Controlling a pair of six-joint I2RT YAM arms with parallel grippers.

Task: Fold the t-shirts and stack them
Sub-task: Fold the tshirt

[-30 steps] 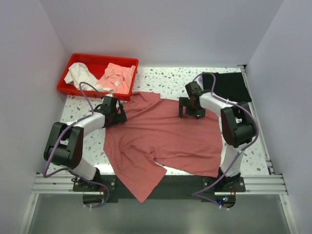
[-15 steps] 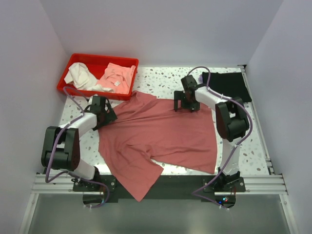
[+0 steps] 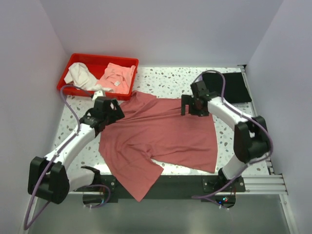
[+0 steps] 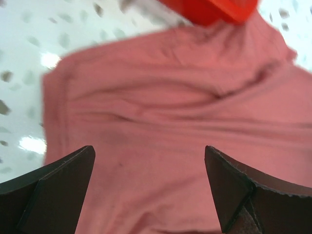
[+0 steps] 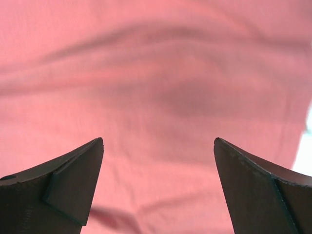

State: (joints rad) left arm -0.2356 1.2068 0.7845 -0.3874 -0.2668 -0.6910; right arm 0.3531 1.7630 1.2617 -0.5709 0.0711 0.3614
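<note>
The rose-red t-shirt's near corner (image 3: 213,170) is on the same side as the black t-shirt. My right gripper will go there next and close on it.
The dusty rose-red t-shirt (image 3: 161,134) lies spread and wrinkled across the middle of the table, one part hanging over the near edge. A black t-shirt (image 3: 229,86) lies folded at the back right. My left gripper (image 3: 108,112) hovers open over the rose shirt's back-left edge. The left wrist view shows rose cloth (image 4: 165,102) below the left gripper (image 4: 148,156), with nothing between its fingers. My right gripper (image 3: 190,105) hovers open over the shirt's back-right edge. Its wrist view shows only rose cloth (image 5: 161,73) under the right gripper (image 5: 158,141).
A red bin (image 3: 73,63) at the back left holds a white garment (image 3: 80,74) and a pink one (image 3: 117,75); its corner (image 4: 214,9) shows in the left wrist view. White walls enclose the speckled table (image 3: 165,78) on three sides.
The rose shirt first slid left and back, then stayed put. Both grippers have lifted off it. The left arm's elbow swung toward the near edge; the right gripper shifted slightly right.
</note>
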